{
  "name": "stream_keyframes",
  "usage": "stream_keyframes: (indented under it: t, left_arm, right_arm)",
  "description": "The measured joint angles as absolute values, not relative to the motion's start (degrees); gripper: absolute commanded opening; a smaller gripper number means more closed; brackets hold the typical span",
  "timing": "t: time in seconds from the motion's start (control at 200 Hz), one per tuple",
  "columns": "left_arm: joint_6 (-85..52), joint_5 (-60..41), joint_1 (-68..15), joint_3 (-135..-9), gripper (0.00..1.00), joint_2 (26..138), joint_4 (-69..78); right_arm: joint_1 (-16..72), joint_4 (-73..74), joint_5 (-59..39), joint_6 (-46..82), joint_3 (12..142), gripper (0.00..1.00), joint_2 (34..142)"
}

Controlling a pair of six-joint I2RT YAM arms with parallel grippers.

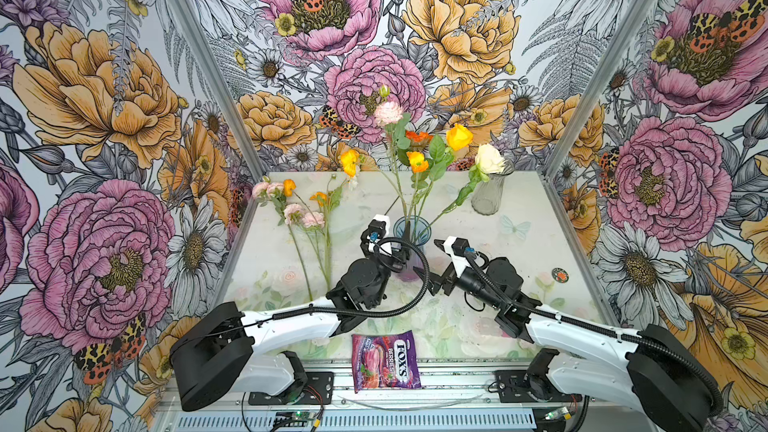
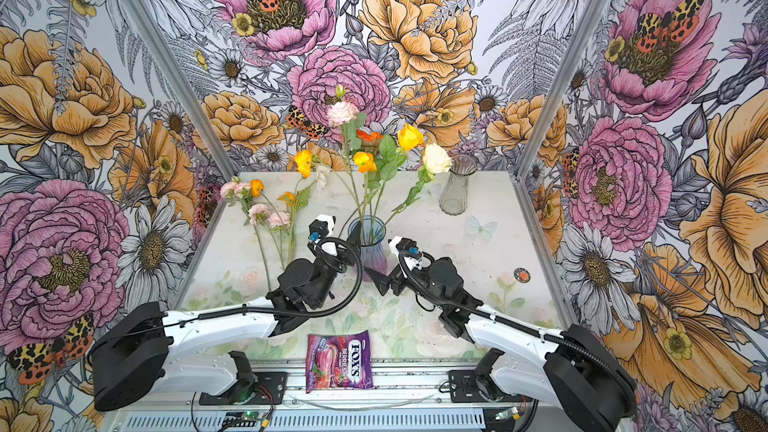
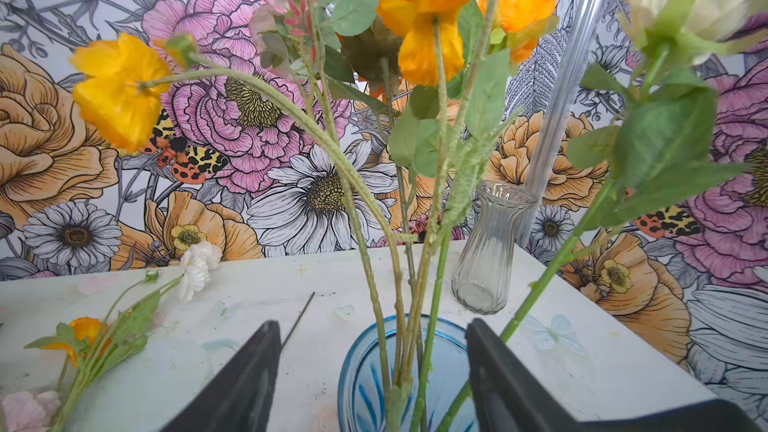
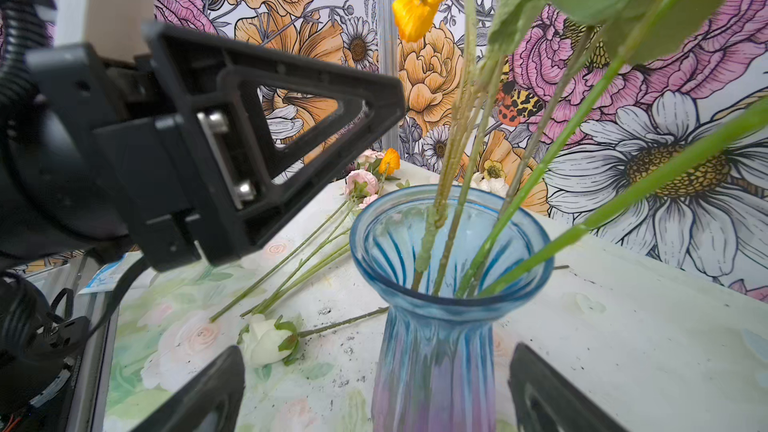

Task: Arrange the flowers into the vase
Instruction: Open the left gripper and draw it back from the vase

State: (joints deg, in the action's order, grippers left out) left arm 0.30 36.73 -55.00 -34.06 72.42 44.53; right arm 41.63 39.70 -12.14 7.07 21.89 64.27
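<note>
Next, I close my right gripper on the neck of the blue glass vase [image 1: 411,253] [image 4: 436,337], just below the rim of the vase.
A blue glass vase [image 1: 409,228] stands mid-table with several flowers [image 1: 417,161] in it: orange poppies, a pink carnation [image 1: 387,113] and a white rose [image 1: 489,158]. My left gripper [image 3: 372,324] is open just above the vase's rim [image 3: 357,351]. The stems [image 3: 397,326] rise just beyond the tips of its jaws, and neither jaw touches them. My right gripper [image 4: 378,349] is open too, its jaws standing wide just short of the vase [image 4: 436,347] without contact. More flowers [image 1: 309,220] lie on the table to the left. A white rose [image 4: 266,340] lies by the vase's foot.
An empty clear glass vase [image 1: 487,195] stands at the back right corner. A purple candy bag [image 1: 384,361] lies at the table's front edge between the arm bases. A small round disc [image 1: 560,275] sits at the right. Printed walls close in three sides.
</note>
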Motion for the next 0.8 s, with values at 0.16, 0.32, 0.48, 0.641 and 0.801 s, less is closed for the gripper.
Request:
stream_keyframes:
  t: [0.16, 0.32, 0.48, 0.641, 0.801]
  left_arm:
    - [-3.09, 30.87, -51.35, -35.11, 0.81, 68.9, 35.0]
    - [-7.62, 28.77, -52.77, -35.57, 0.99, 65.58, 26.15]
    - [-10.31, 32.86, -63.4, -35.44, 0.99, 54.81, 15.75]
    - [-14.28, 36.88, -68.99, -35.11, 0.99, 40.23, 4.16]
    - [-15.75, 37.6, -69.65, -35.07, 0.99, 30.35, -8.69]
  right_arm:
    - [41.21, 39.7, -11.77, 7.03, 21.89, 1.0, 64.31]
    - [39.33, 38.87, -11.16, 6.79, 21.89, 1.0, 63.99]
    - [37.87, 36.82, -9.82, 6.35, 21.89, 0.99, 61.63]
    - [37.39, 31.92, -8.14, 6.04, 22.61, 0.99, 59.64]
    - [37.06, 24.23, -6.98, 6.28, 26.24, 1.0, 57.36]
